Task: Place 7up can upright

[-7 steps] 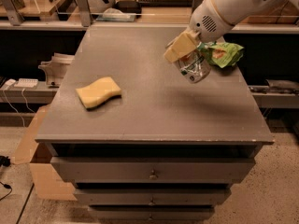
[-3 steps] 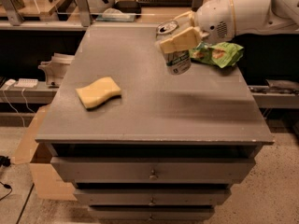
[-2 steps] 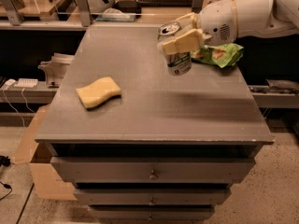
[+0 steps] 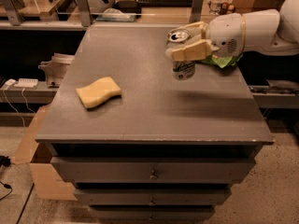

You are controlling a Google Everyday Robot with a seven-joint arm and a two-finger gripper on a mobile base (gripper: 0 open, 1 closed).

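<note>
I will use my gripper to set the 7up can down upright on the grey table (image 4: 188,94), in front of the green snack bag.
The 7up can (image 4: 182,65) is silver-white with a shiny top and is held upright in the air over the back right of the grey table (image 4: 154,111). Its base is well clear of the tabletop. My gripper (image 4: 188,39) reaches in from the right, level with the can's upper half. It is shut on the can, with one tan finger (image 4: 190,51) across the front and the other behind the rim.
A green crinkly snack bag (image 4: 225,60) lies right behind my gripper's wrist. A yellow sponge (image 4: 98,92) lies on the left of the table. Drawers sit below the front edge. Shelves with clutter stand behind, and a cardboard box (image 4: 32,143) sits on the floor at the left.
The can was tilted and low in my gripper earlier. It has been turned upright, and my wrist has swung to a level pose. In the last second it has moved down and a little to the right.
</note>
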